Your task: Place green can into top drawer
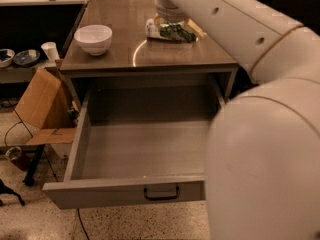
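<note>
The robot's gripper should release the green can near the middle of the top drawer's bottom (174, 127), behind the dark bar handle.
The green can is held in my gripper above the brown countertop (150, 56), at the back right, with a dark-green and white wrap. A pale object (151, 28) lies against its left end. My gripper (171, 23) is at the end of the white arm (235, 29), holding the green can; the wrist hides most of it. The top drawer (79, 149) is pulled wide open below the counter, with nothing inside. Its dark bar handle (161, 193) is on the front panel.
A white bowl (93, 38) stands on the counter's left side. A cardboard box (42, 109) leans by the drawer's left wall. A white cup (50, 50) and dishes (15, 57) sit on a low shelf at left. My arm's bulk (265, 164) fills the right foreground.
</note>
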Tool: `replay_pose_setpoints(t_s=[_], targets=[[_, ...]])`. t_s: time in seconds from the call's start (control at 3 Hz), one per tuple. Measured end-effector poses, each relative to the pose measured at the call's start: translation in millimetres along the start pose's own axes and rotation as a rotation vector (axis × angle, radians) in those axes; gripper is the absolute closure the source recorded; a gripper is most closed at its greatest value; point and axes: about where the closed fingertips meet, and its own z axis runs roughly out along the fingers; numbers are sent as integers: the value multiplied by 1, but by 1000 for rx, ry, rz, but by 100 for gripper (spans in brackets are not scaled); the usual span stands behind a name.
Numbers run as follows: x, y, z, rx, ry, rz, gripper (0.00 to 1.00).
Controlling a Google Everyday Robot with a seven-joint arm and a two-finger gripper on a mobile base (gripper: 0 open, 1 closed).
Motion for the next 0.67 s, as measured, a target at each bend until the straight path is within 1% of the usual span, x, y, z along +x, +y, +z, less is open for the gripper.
replay_pose_setpoints(t_s=[0.33, 0.67], targets=[[-34, 38, -15, -6, -71, 0, 100], [-61, 58, -7, -23, -154, 7, 100]])
